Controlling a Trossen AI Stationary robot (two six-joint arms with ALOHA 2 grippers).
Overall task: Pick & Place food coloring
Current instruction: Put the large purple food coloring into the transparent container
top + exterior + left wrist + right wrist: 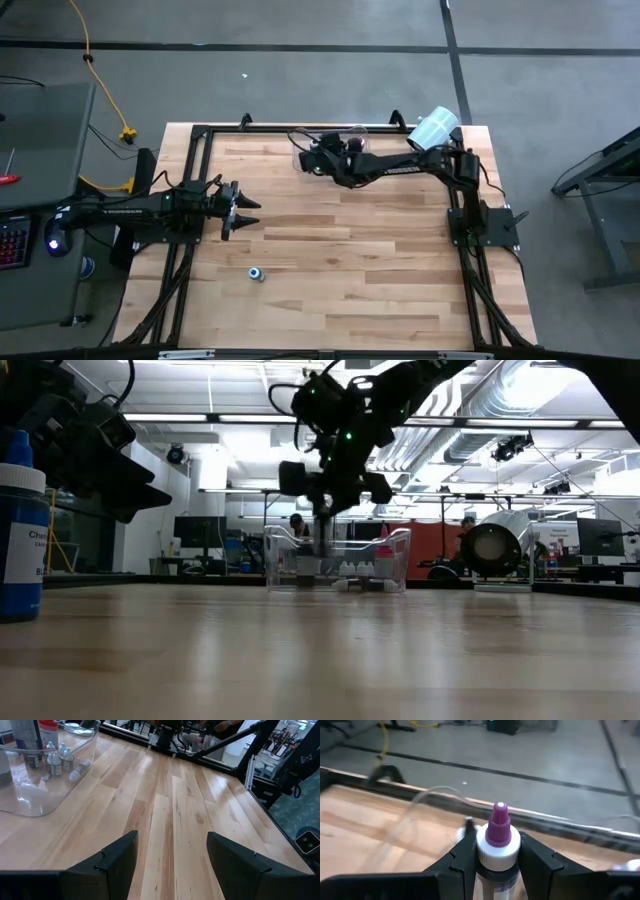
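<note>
I should release the purple-tipped bottle, now hanging over the clear bin, from my right gripper in the clear bin (323, 148) (495, 872), beside the black-tipped bottle.
My right gripper (497, 862) is shut on a small food coloring bottle (496, 837) with a white cap and a purple tip. It hangs over the clear bin (335, 150) at the table's far edge. In the bin (300, 550), several more small bottles (360, 570) stand on its floor. Another bottle (257, 273), blue-capped, stands on its base on the near left of the table, large in the low view (20, 530). My left gripper (245, 205) waits open at the table's left, nothing between its fingers (115, 857). My right gripper pinches the bottle between its two fingers, just under the white cap (492, 855). The bottle's body is partly hidden between the fingers. The cap and purple tip (499, 822) stick out past the fingertips. The arm reaches in from the table's right, slanting down.
A large white cylinder (435, 128) lies at the far right corner, close behind my right arm. A black frame (200, 135) runs along the table's far, left and right edges. Bare wood (360, 260) fills the middle and near side.
</note>
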